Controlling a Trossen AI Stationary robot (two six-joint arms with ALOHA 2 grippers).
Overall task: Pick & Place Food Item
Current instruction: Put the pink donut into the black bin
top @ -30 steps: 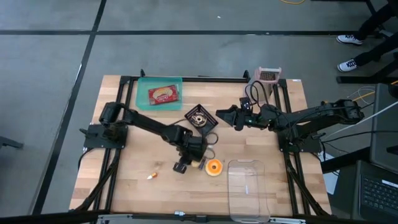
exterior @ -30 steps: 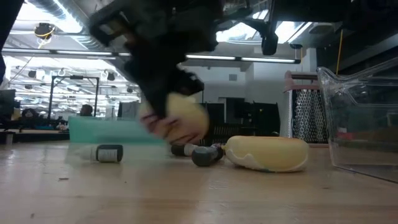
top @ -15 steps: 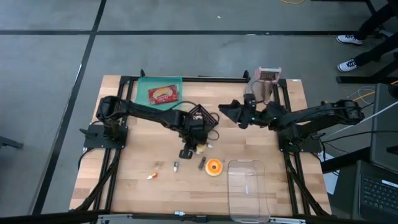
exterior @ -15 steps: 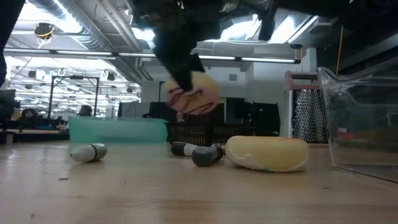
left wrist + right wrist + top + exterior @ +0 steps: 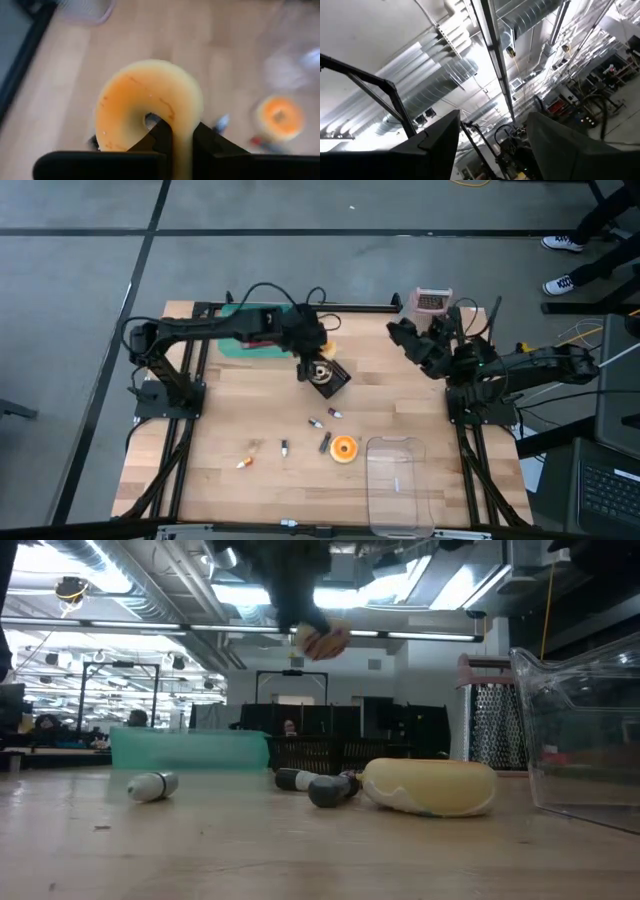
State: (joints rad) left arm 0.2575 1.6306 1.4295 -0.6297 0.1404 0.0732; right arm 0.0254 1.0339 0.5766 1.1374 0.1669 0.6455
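My left gripper is going to let go of the yellow doughnut inside the black mesh basket (image 5: 327,374) at the far middle of the table.
The food item is a yellow ring-shaped doughnut (image 5: 147,102) with thin reddish streaks. My left gripper (image 5: 182,134) is shut on it, high above the table's far middle (image 5: 312,352), just over a black mesh basket (image 5: 326,374). In the low view the doughnut (image 5: 322,640) hangs well above the tabletop under the dark fingers. My right gripper (image 5: 492,145) stands open at the far right of the table (image 5: 405,332), tipped up toward the ceiling with nothing between its fingers. My left gripper pinches the doughnut's ring wall (image 5: 183,117) between its two fingers. One finger (image 5: 161,132) reaches through the hole and the other (image 5: 206,142) lies outside the rim. The fingers slant down from the table's left. The doughnut is lifted clear of the table.
A green tray (image 5: 228,345) sits at the far left, partly under my left arm. A grater (image 5: 432,302) stands at the far right. A clear container (image 5: 400,480) and an orange ring (image 5: 344,448) lie near the front. Small loose bits (image 5: 284,446) dot the middle.
My left gripper has risen and swung toward the table's far edge with the doughnut, which went from just above the tabletop to high over the black basket. My right gripper has pulled back toward the right edge and tipped upward, staying open.
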